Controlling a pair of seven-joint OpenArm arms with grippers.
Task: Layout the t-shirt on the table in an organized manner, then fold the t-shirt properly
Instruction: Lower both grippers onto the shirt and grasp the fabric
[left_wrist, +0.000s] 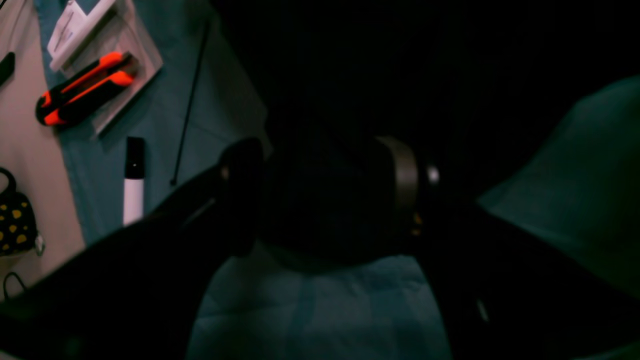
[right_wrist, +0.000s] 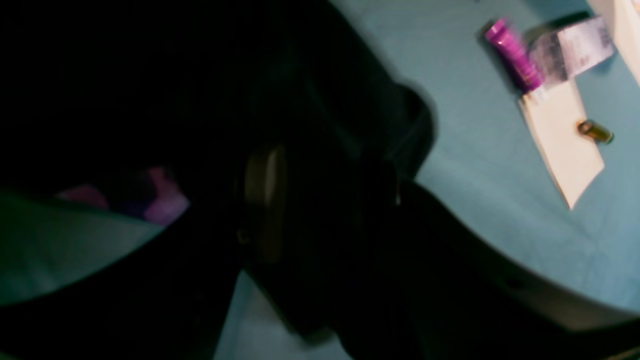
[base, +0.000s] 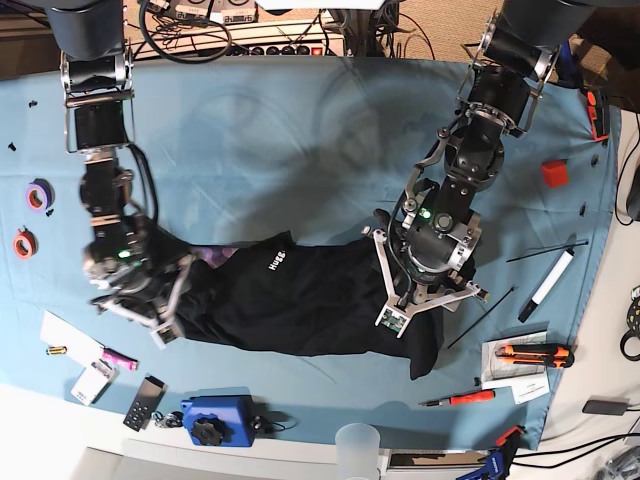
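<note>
The t-shirt's purple print is half tucked under bunched black cloth, so the robot's right gripper will take the cloth further in and pull (base: 213, 296) it out wide before folding.
The black t-shirt (base: 300, 300) lies bunched in a wide strip across the middle of the teal table (base: 280, 150), white lettering up. My left gripper (base: 432, 305) stands over its right end with jaws half open. In the left wrist view the left gripper (left_wrist: 335, 172) straddles a dark lump of the t-shirt (left_wrist: 325, 215) above the table (left_wrist: 320, 310). My right gripper (base: 172, 300) is at the shirt's left end, jaws apart. The blurred right wrist view shows the right gripper (right_wrist: 330, 185) around black cloth, with a bit of the t-shirt's purple print (right_wrist: 165, 202) showing.
An orange-black utility knife (base: 535, 352), a marker (base: 550, 285) and a red screwdriver (base: 460, 398) lie near the left arm. A red cube (base: 554, 173) sits further back. Tape rolls (base: 38, 195), a purple tube (right_wrist: 512, 55), a white card (right_wrist: 560, 145) and a blue device (base: 215, 420) surround the right arm.
</note>
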